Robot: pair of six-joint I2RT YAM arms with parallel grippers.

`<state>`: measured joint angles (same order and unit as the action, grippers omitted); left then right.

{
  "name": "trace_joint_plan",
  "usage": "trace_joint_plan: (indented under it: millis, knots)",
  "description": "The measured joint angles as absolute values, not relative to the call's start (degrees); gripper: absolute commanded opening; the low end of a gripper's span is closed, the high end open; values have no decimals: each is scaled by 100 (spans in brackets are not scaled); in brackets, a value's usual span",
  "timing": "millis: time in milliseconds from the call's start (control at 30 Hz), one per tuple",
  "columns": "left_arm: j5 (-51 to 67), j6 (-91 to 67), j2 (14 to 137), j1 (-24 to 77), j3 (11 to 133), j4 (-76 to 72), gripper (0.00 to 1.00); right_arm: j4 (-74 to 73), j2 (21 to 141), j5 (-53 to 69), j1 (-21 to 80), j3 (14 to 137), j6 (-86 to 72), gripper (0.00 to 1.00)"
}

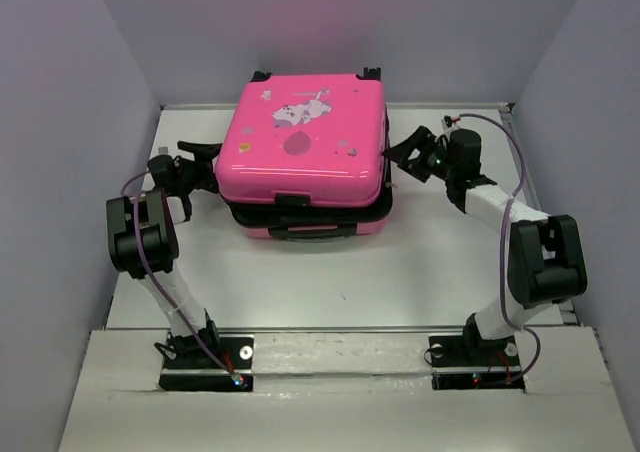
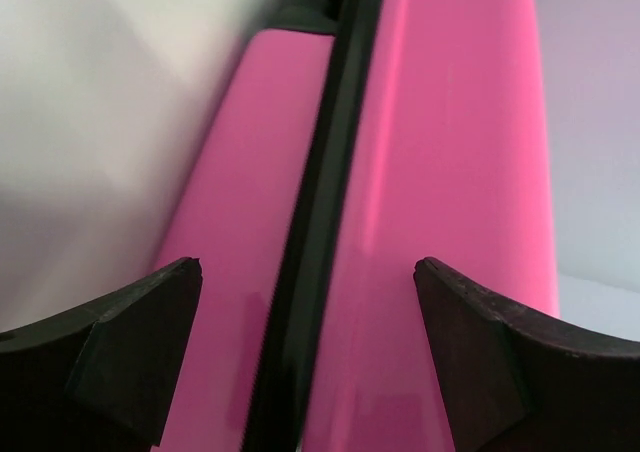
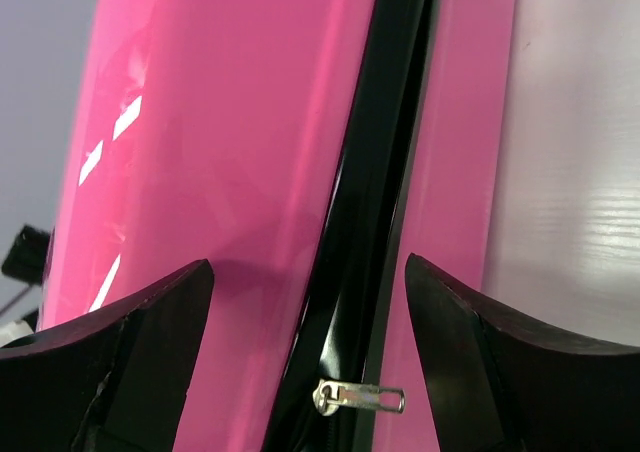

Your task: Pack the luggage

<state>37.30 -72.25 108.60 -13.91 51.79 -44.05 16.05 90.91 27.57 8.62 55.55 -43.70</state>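
The luggage's black zipper seam [image 1: 388,196] [image 3: 306,432] at the luggage's near corner, beside the silver zipper pull, is the next place for my right gripper to go and close.
The hot-pink hard-shell luggage [image 1: 305,152] lies flat in the middle of the table, lid down, cartoon print up, black handle at its near edge. My left gripper [image 1: 208,158] is open at the suitcase's left side; its wrist view shows the pink shells [image 2: 440,172] and the black zipper seam [image 2: 315,232] between the spread fingers. My right gripper [image 1: 404,159] is open at the right side; its wrist view shows the pink shell [image 3: 230,152], the black seam [image 3: 375,232] and a silver zipper pull [image 3: 360,398] between the fingers. Neither gripper holds anything.
The white table [image 1: 330,282] is walled by grey panels on the left, back and right. Black wheels [image 1: 370,72] stick out at the suitcase's far edge. The arm bases sit on a rail at the near edge.
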Motion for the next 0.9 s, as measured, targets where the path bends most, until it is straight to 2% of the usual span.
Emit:
trace_joint_plan:
  millis: [133, 200, 267, 367, 533, 900]
  knots:
    - [3577, -8012, 10394, -1361, 4705, -5017, 99, 1918, 9277, 2757, 812, 5487, -4692, 80]
    - [3498, -8047, 10009, -1297, 4604, -5081, 99, 2117, 9325, 2762, 803, 5402, -4866, 75]
    - [3395, -8047, 9695, -1203, 4480, -5096, 99, 2274, 9367, 2731, 744, 5325, -5063, 74]
    - [3218, -8031, 9314, -1059, 4309, -5013, 99, 2480, 9411, 2622, 679, 5175, -5260, 74]
    - [2993, -7870, 8534, -906, 4003, -4547, 99, 2687, 9529, 2445, 631, 5052, -5564, 81]
    - [2956, -6700, 6274, -567, 3179, -2724, 99, 2915, 9867, 2067, 548, 5183, -5861, 82]
